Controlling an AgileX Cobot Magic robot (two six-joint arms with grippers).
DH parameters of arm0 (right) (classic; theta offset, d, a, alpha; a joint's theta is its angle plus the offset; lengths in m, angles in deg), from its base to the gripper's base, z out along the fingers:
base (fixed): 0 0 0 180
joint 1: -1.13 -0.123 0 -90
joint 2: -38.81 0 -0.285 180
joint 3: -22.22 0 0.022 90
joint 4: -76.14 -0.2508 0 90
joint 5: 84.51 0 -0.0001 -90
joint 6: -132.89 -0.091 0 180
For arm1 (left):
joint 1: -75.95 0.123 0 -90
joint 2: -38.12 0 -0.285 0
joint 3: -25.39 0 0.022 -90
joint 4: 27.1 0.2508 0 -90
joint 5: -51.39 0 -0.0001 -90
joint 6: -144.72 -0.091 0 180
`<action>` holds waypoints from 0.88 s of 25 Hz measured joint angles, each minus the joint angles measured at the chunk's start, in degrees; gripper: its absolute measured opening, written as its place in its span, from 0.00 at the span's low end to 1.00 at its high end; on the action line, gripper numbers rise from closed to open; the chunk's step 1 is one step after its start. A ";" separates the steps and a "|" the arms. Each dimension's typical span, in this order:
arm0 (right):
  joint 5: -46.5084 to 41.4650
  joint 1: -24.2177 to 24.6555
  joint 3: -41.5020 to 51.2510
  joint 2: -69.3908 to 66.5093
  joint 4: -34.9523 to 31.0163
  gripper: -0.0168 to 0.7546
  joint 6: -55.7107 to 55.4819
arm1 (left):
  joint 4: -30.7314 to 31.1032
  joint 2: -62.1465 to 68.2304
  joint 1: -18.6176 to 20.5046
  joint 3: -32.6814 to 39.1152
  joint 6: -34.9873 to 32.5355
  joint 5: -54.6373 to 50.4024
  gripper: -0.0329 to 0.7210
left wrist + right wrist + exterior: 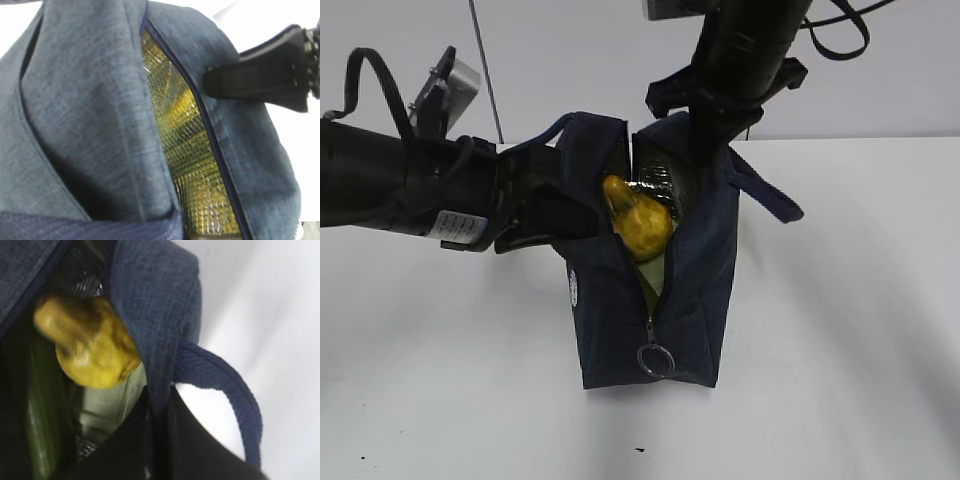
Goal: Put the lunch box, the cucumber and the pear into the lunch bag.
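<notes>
My left gripper holds the bag's side high above the ring pull; it should grasp the bag's side lower down (601, 296) before my right gripper approaches the ring.
The dark navy lunch bag (690, 290) stands on the white table with its top zipper open. Inside it, the yellow pear (638, 225) lies on top. In the right wrist view the pear (90, 345) rests above the pale green lid of the lunch box (107, 405), with the dark green cucumber (42, 430) alongside at the left. My left gripper (555, 205) is shut on the bag's left wall. Coming down from above, my right gripper (160, 425) is shut on the right rim. The left wrist view shows the bag's fabric (90, 100) and silvery lining (195, 170).
The bag's right loop handle (230, 390) hangs outward over the table (840, 350). The metal ring pull (655, 360) dangles at the front end of the zipper. My right gripper's black finger (265, 82) shows in the left wrist view, on the far rim.
</notes>
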 joint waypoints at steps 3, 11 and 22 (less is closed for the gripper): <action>0.59 0.24 2.54 0.00 0.00 0.03 0.03 | 0.22 1.07 -0.07 -0.13 -0.05 0.01 0.02; 1.23 0.24 3.23 0.00 -0.10 0.03 1.20 | 0.21 2.67 -0.24 -0.17 -0.09 0.65 0.02; 1.26 0.24 3.23 0.00 0.41 0.18 1.20 | 1.92 3.31 -0.24 -0.61 -0.48 -0.43 0.29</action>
